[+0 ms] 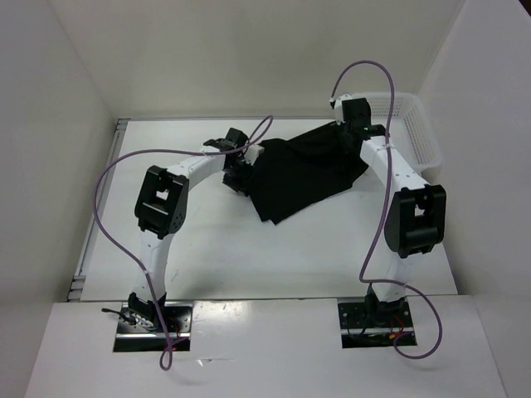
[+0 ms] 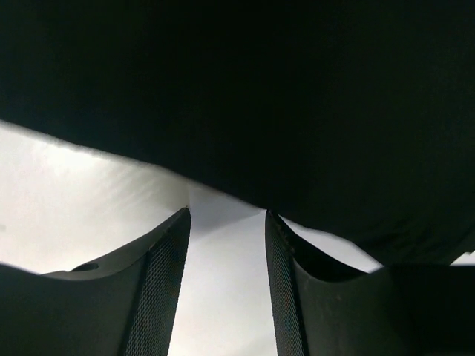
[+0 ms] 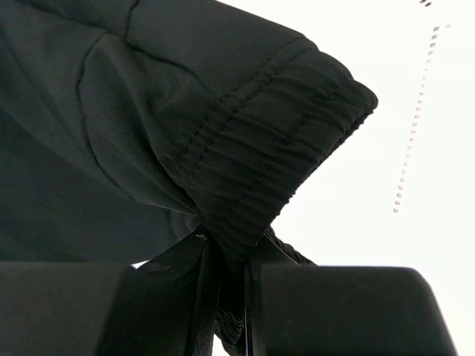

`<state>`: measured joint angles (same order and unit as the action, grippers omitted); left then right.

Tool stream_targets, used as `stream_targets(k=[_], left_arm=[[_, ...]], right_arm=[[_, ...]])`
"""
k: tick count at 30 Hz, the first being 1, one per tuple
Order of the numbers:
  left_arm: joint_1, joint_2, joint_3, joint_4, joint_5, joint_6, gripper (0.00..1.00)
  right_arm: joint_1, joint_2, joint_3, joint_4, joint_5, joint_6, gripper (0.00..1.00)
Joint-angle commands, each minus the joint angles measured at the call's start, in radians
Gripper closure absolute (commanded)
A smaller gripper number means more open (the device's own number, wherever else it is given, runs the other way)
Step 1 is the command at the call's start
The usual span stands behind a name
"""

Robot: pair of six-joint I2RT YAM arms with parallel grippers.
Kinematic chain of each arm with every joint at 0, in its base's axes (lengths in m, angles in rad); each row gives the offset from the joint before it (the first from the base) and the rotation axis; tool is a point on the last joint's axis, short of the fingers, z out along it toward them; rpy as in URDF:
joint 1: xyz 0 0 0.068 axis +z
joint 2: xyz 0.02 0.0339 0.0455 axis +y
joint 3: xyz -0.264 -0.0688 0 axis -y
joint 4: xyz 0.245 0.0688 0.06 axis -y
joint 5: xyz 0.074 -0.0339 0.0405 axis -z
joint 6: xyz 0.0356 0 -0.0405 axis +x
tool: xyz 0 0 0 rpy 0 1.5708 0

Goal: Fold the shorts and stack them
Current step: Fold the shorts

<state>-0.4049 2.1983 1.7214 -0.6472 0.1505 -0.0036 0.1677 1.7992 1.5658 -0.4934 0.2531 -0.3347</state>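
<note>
I should let go of the lifted waistband with my right gripper on the shorts' opposite end (image 1: 259, 172), next to my left gripper.
The black shorts (image 1: 303, 170) lie spread on the white table, between the two arms. My right gripper (image 1: 353, 124) is shut on the ribbed waistband corner of the shorts (image 3: 282, 148) at their far right end; the band is pinched between its fingers (image 3: 182, 271). My left gripper (image 1: 239, 176) is open at the shorts' left edge. In the left wrist view the black fabric (image 2: 297, 96) hangs just beyond the fingertips (image 2: 178, 222), with bare white table between the jaws.
A white plastic mesh basket (image 1: 412, 124) stands at the back right, just behind my right gripper; its wall shows faintly in the right wrist view (image 3: 415, 119). White walls close in the table at the back and sides.
</note>
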Motion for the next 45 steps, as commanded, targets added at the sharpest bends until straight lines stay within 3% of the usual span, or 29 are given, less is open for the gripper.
stream_targets(k=[1,4,12,18,24,33,43,45], left_arm=[[-0.014,0.057,0.070,0.020,0.084,0.004,0.47],[-0.025,0.104,0.101,0.009,0.084,0.004,0.49],[-0.025,0.138,0.115,0.009,0.073,0.004,0.81],[-0.025,0.118,0.086,0.009,0.064,0.004,0.87],[-0.025,0.098,0.067,0.018,0.055,0.004,0.87],[0.003,0.069,0.038,0.027,0.055,0.004,0.86],[0.083,-0.097,-0.040,-0.051,0.162,0.004,0.65],[0.083,-0.106,-0.060,-0.063,0.172,0.004,0.63]], right_arm=[[0.041,0.008,0.059,0.062,0.044,-0.006,1.00],[0.094,0.008,0.069,0.062,0.054,-0.006,1.00],[0.236,0.017,0.125,-0.034,0.054,0.052,1.00],[0.303,0.060,0.210,-0.164,-0.020,0.200,1.00],[0.415,0.081,0.189,-0.188,-0.070,0.318,1.00],[0.479,0.101,0.119,-0.188,-0.109,0.431,1.00],[0.504,0.058,0.008,-0.119,-0.103,0.454,0.95],[0.513,0.069,0.017,-0.108,-0.103,0.454,0.89]])
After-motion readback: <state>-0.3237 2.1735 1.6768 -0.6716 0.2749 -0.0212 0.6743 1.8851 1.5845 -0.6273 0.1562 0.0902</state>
